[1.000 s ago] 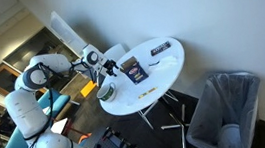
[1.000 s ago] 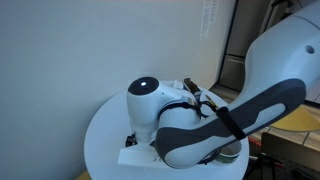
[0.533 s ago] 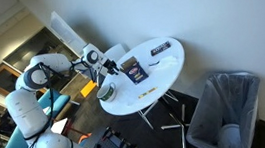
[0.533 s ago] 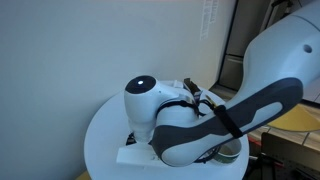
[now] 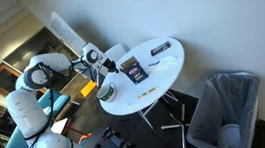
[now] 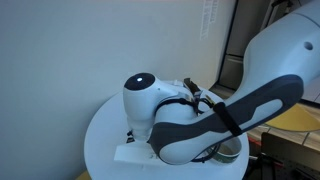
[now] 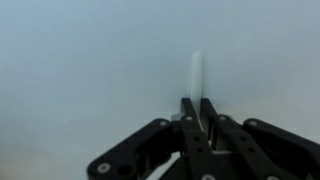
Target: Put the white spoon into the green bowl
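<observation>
My gripper needs to let go of the white spoon inside the green bowl point(image 5: 105, 92) at the edge of the round white table.
In the wrist view my gripper point(image 7: 198, 103) is shut on the white spoon point(image 7: 197, 72). The spoon's pale end sticks out past the black fingertips point(image 7: 187, 105) over the white table top. In an exterior view the gripper point(image 5: 107, 70) hangs low over the left part of the round white table point(image 5: 159, 81). The small green bowl point(image 5: 104, 89) sits at the table's near left edge, just below the gripper. In an exterior view the big white arm point(image 6: 190, 125) fills the front and hides the gripper and the spoon; only a dark rim of the bowl point(image 6: 228, 152) peeks out under it.
A dark rectangular packet point(image 5: 139, 73) lies mid-table and a dark-and-white flat item point(image 5: 160, 49) lies at the far side. A grey bin point(image 5: 227, 108) stands on the floor to the right. The table's metal legs point(image 5: 169, 110) spread below it.
The jaws have gone from wide open to shut on the white spoon. The arm has barely shifted, a little to the left in the close exterior view.
</observation>
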### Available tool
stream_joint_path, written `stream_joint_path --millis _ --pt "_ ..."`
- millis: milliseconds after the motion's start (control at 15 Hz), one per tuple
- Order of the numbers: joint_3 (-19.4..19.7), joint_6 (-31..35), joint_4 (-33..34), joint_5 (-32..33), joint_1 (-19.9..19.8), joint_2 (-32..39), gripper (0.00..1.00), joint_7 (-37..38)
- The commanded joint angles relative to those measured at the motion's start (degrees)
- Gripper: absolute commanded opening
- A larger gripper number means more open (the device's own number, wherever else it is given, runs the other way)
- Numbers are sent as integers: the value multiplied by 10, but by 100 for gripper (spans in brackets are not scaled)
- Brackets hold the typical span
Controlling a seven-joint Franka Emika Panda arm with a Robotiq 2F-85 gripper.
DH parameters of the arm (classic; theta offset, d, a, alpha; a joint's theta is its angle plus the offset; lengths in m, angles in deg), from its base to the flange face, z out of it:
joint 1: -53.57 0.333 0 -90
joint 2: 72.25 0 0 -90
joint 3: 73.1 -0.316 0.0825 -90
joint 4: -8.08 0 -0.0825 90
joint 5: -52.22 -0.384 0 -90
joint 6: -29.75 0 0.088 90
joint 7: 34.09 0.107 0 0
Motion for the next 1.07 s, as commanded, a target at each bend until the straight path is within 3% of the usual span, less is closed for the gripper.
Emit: stream_joint_path --millis 0,400,1000 --pt "-15 -4 -26 -31 -17 -47 3 -24" --pt "-35 -50 -108 -88 -43 -191 3 -79" --pt "-56 -182 -256 -104 -82 -420 3 -49"
